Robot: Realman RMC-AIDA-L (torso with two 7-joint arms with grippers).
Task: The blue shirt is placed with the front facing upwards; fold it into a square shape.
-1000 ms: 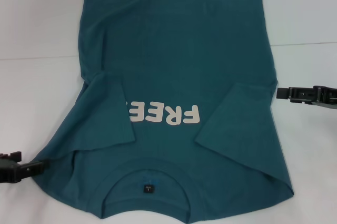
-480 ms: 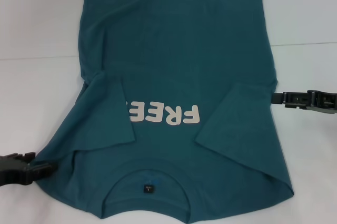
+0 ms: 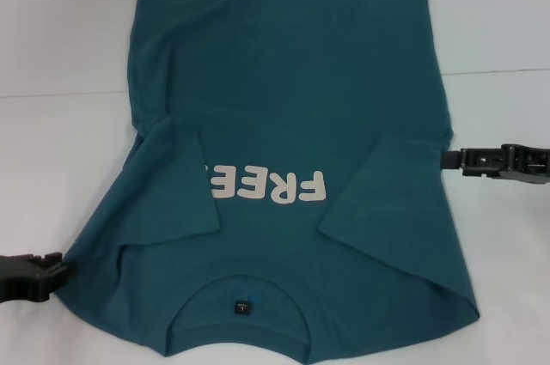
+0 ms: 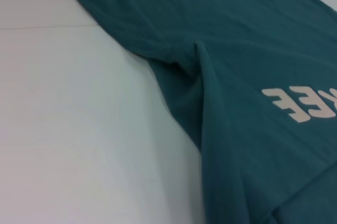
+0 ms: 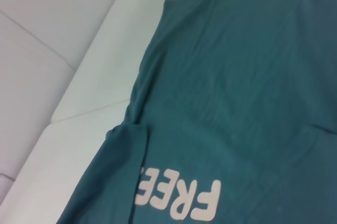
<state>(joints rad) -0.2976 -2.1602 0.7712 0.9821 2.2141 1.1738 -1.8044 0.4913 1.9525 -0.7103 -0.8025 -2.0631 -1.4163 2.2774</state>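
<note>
The shoulder corner [image 3: 462, 296] of the blue shirt, at the outer end of the folded sleeve on my right gripper's side, should be gripped next by that gripper.
The blue shirt [image 3: 292, 107] lies flat on the white table, front up, collar toward me. Its white "FREE" lettering [image 3: 271, 185] shows on the chest, with a small dark label [image 3: 242, 306] inside the collar. Both sleeves are folded inward over the body, the left sleeve [image 3: 172, 193] covering part of the lettering. My left gripper [image 3: 60, 269] is low at the shirt's near left shoulder edge. My right gripper [image 3: 449, 160] is at the shirt's right side edge, level with the lettering. The shirt also shows in the left wrist view [image 4: 237, 34] and the right wrist view [image 5: 237, 76].
The white table [image 3: 60, 142] spreads out on both sides of the shirt. A thin seam [image 3: 60, 93] runs across it behind the grippers. Nothing else lies on it.
My left gripper pushed in toward the shirt's shoulder, then drew back a little to the left. My right gripper edged left to the shirt's side edge. The shirt has not moved.
</note>
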